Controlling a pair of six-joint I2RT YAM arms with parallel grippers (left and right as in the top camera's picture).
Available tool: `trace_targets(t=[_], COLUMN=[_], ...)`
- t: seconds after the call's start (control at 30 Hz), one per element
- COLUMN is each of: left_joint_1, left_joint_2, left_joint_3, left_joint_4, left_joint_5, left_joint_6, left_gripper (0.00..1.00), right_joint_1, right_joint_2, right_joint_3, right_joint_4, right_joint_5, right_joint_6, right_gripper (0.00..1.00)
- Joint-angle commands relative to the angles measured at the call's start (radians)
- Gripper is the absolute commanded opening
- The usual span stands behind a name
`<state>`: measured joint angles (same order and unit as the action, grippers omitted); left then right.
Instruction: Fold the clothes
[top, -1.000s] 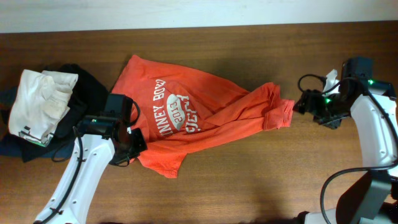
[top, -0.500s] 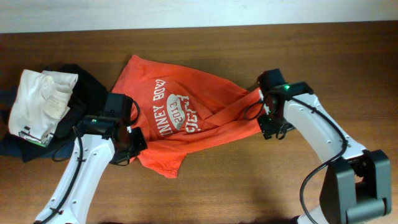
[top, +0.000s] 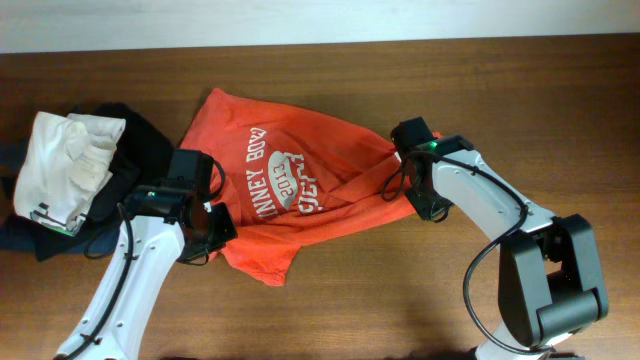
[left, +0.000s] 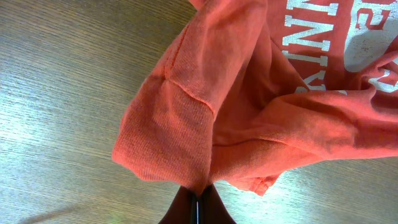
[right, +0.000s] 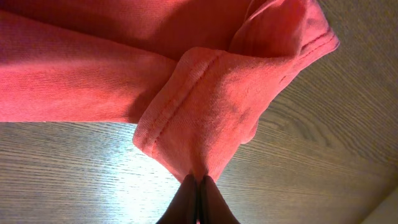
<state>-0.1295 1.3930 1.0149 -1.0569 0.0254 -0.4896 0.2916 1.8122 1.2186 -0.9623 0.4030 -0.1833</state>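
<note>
The stitched hem folds back over the shirt's bunched end. My right gripper will open, take the hem's edge (right: 150, 134) and pull the shirt straight before lifting.
The clothes, one red-orange T-shirt (top: 300, 195) with white lettering, lie crumpled across the middle of the table. My left gripper (top: 214, 228) sits at the shirt's lower left edge. In the left wrist view it (left: 198, 190) is shut on a bunched fold of the shirt (left: 249, 93) next to a sleeve. My right gripper (top: 408, 192) is at the shirt's right end. The right wrist view shows it (right: 200, 179) shut on a stitched hem of the shirt (right: 124, 81), which hangs just above the wood.
A white garment (top: 65, 165) lies on dark garments (top: 140, 140) at the table's left end, right beside my left arm. Brown wooden table (top: 400, 300) runs to a pale wall (top: 320, 20) at the back.
My right arm has swung in from the far right to the shirt's right end, shut on the hem and drawn it slightly left. The left arm has not moved.
</note>
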Motion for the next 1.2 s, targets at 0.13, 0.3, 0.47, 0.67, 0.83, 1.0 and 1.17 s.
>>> trace_targets(t=[0.13, 0.3, 0.47, 0.67, 0.83, 1.0, 1.17], left_joint_1=[0.003, 0.003, 0.003, 0.003, 0.003, 0.003, 0.003], left_joint_2=[-0.008, -0.008, -0.008, -0.008, -0.008, -0.008, -0.008], left_joint_3=[-0.003, -0.003, -0.003, -0.003, -0.003, -0.003, -0.003], left_joint_4=[0.002, 0.002, 0.002, 0.002, 0.002, 0.01, 0.01], left_joint_5=[-0.004, -0.004, -0.004, -0.004, -0.004, -0.004, -0.004], left_joint_6=[0.013, 0.013, 0.013, 0.013, 0.013, 0.013, 0.013], left_gripper=[0.01, 0.01, 0.01, 0.01, 0.01, 0.01, 0.01], right_joint_1=[0.003, 0.004, 0.003, 0.003, 0.001, 0.001, 0.001], right_joint_2=[0.002, -0.042, -0.042, -0.042, -0.042, -0.042, -0.042], right_joint_3=[0.031, 0.024, -0.126, -0.153, -0.156, -0.156, -0.234], right_joint_4=[-0.043, -0.049, 0.081, 0.249, 0.24, 0.155, 0.289], right_joint_5=[-0.109, -0.388, -0.297, -0.09, -0.037, -0.006, -0.025], right_joint_6=[0.304, 0.751, 0.88, 0.88, 0.88, 0.88, 0.879], right_gripper=[0.32, 0.38, 0.39, 0.52, 0.52, 0.49, 0.5])
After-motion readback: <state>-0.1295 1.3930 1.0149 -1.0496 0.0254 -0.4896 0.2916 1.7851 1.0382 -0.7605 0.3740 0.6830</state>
